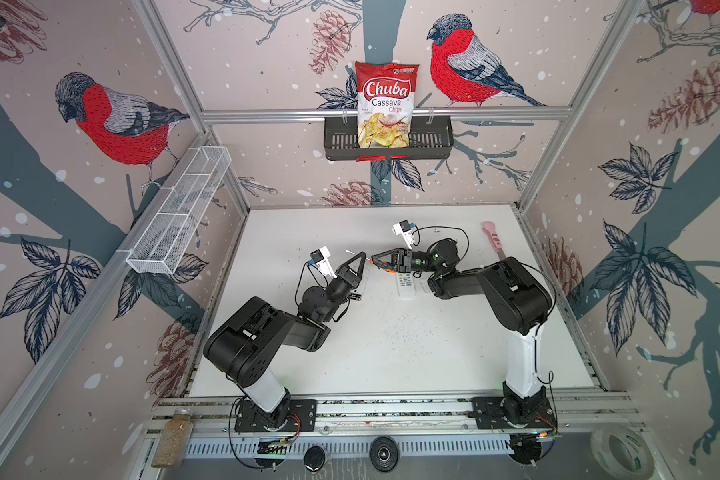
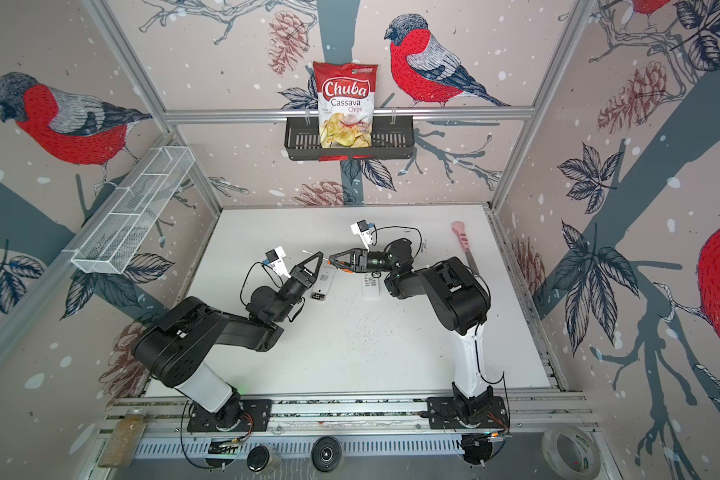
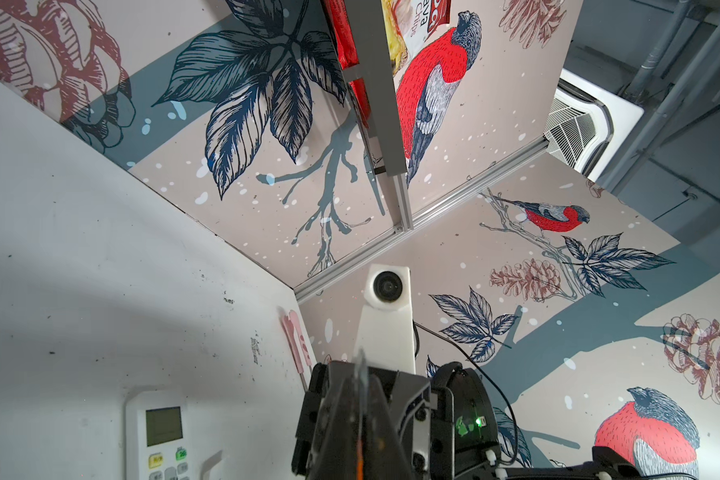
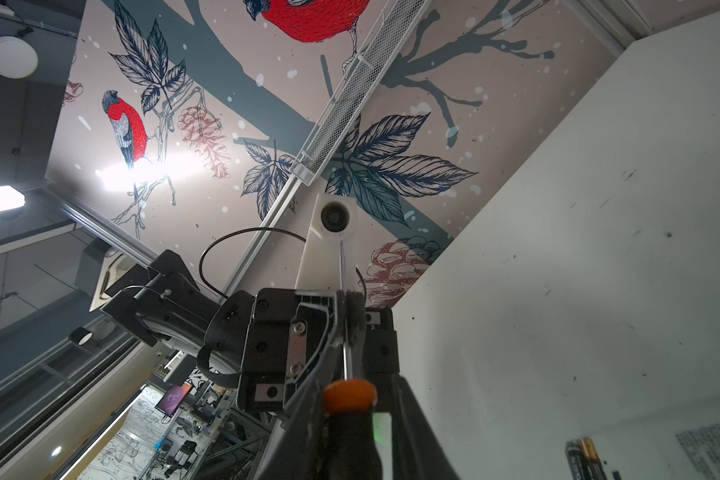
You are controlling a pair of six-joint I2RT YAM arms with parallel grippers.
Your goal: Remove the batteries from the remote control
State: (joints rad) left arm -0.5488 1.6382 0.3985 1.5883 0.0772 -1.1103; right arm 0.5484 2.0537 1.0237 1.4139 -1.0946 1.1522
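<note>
The screwdriver's handle slants below my right gripper's fingers. I should open that gripper and take the black grip (image 4: 352, 444) in line while my left gripper steadies the screwdriver's metal rod.
The white remote control (image 1: 406, 286) (image 2: 371, 286) lies face up mid-table, its display end showing in the left wrist view (image 3: 159, 432). Two black batteries (image 1: 354, 296) (image 2: 317, 296) (image 4: 585, 457) with gold ends lie side by side in the open back of a second white remote, face down on the table. My right gripper (image 1: 374, 258) (image 2: 330, 257) (image 4: 344, 301) is shut on the orange-and-black screwdriver (image 4: 350, 395), held above the table and pointing left. My left gripper (image 1: 363, 254) (image 2: 320, 254) (image 3: 360, 368) meets it tip to tip, shut on the thin metal shaft (image 4: 341, 266).
A pink-handled tool (image 1: 493, 241) lies at the table's far right. The screwdriver's metal shaft sticks out behind the left gripper. A black basket (image 1: 337, 143) holding a chips bag hangs on the back wall, and a white wire basket (image 1: 175, 216) on the left wall.
</note>
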